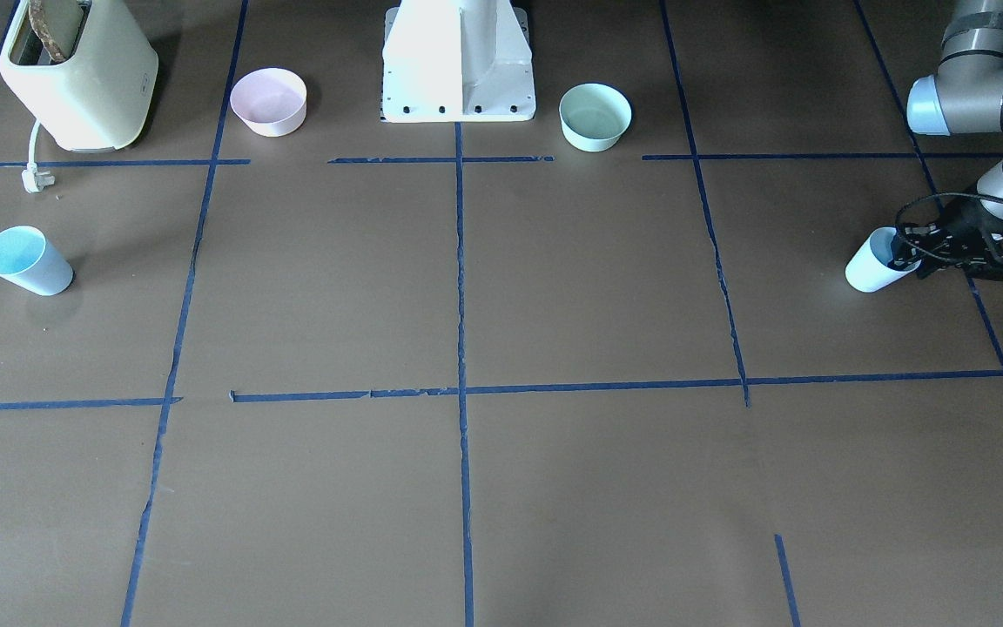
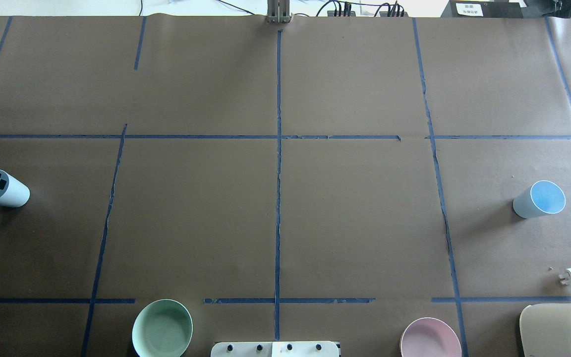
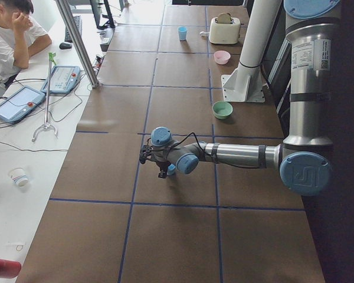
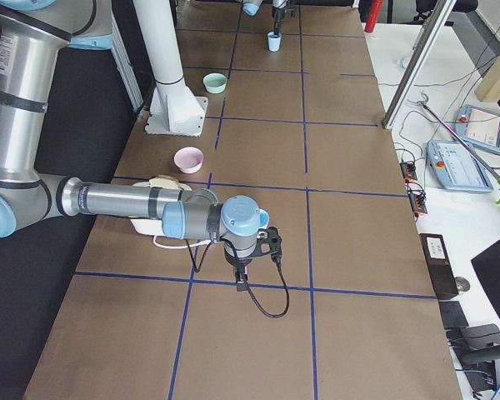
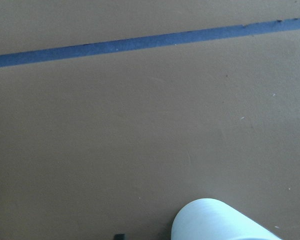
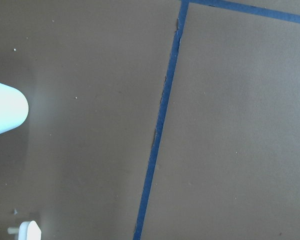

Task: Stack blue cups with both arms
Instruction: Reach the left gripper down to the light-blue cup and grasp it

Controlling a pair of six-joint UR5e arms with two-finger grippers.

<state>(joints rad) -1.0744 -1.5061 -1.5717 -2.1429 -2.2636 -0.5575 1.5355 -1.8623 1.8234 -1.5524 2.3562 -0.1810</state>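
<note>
Next, my left gripper sets the pale blue cup down on the middle blue tape line before the white pedestal (image 1: 462, 296).
One pale blue cup (image 1: 871, 268) stands at the table's left end; it also shows in the overhead view (image 2: 10, 192) and the left wrist view (image 5: 225, 222). My left gripper (image 1: 906, 254) is closing on its rim, one finger inside and one outside. The second blue cup (image 1: 27, 259) stands upright and alone at the right end, seen from overhead (image 2: 538, 199) and at the left edge of the right wrist view (image 6: 5, 115). My right gripper (image 4: 237, 268) shows only in the exterior right view, hovering over the table apart from that cup. I cannot tell whether it is open or shut.
A cream toaster (image 1: 84, 78) with its loose plug (image 1: 34, 178) stands near the right cup. A pink bowl (image 1: 268, 102) and a mint-green bowl (image 1: 595, 116) flank the white pedestal (image 1: 458, 61). An operator sits beside the table (image 3: 9, 35).
</note>
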